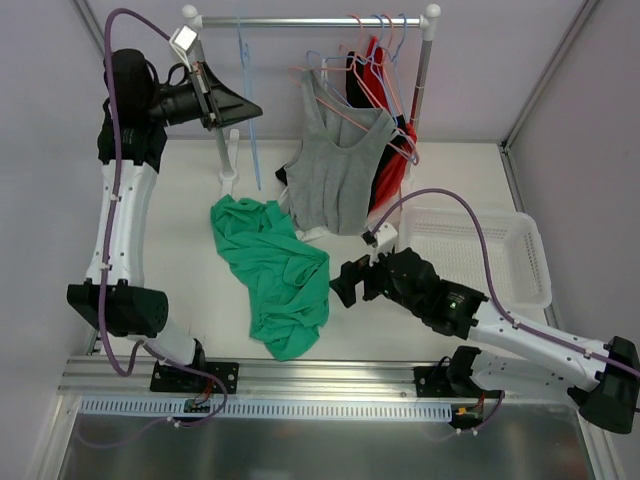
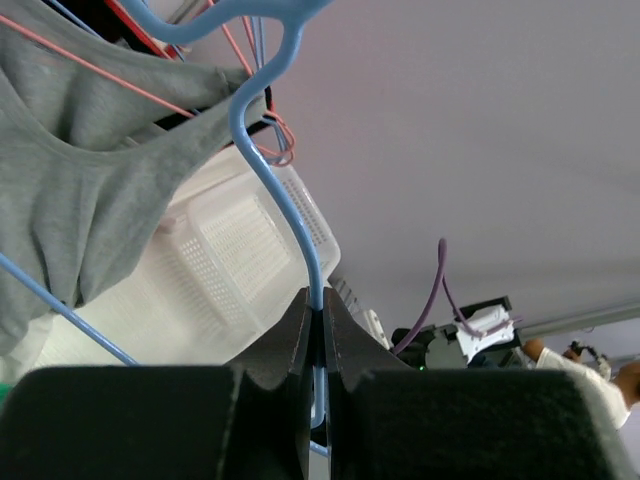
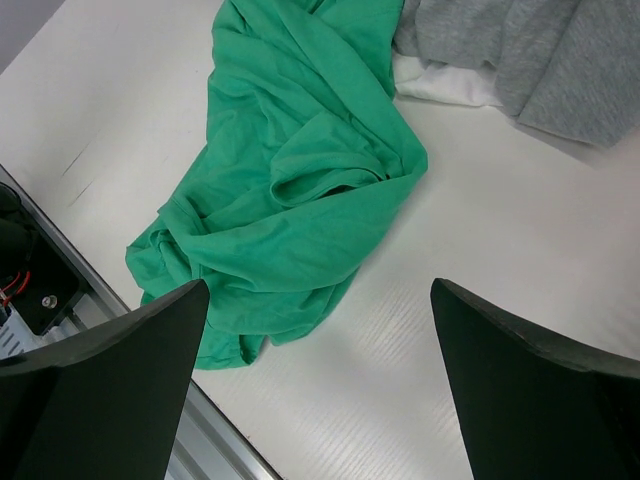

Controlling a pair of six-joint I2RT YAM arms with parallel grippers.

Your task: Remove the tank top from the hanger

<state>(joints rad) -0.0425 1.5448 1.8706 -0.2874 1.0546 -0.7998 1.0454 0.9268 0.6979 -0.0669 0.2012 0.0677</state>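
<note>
The robot's right gripper needs to next go to the middle [image 1: 281,283] [image 3: 283,172] of the crumpled green tank top on the white table and close there.
A green tank top [image 1: 275,270] lies crumpled on the white table, off any hanger; it also shows in the right wrist view [image 3: 290,190]. My left gripper [image 1: 250,110] is raised near the rack and is shut on a bare blue hanger [image 1: 252,135], whose wire runs up from between the jaws [image 2: 285,200]. My right gripper [image 1: 345,283] is open and empty, low over the table just right of the green top [image 3: 320,290]. A grey tank top [image 1: 340,170] hangs on a pink hanger [image 1: 345,110] on the rack.
The clothes rack [image 1: 310,20] stands at the back with several hangers and a red garment [image 1: 392,170]. A white basket [image 1: 480,255] sits at the right. A white cloth [image 3: 445,88] lies under the grey top's hem.
</note>
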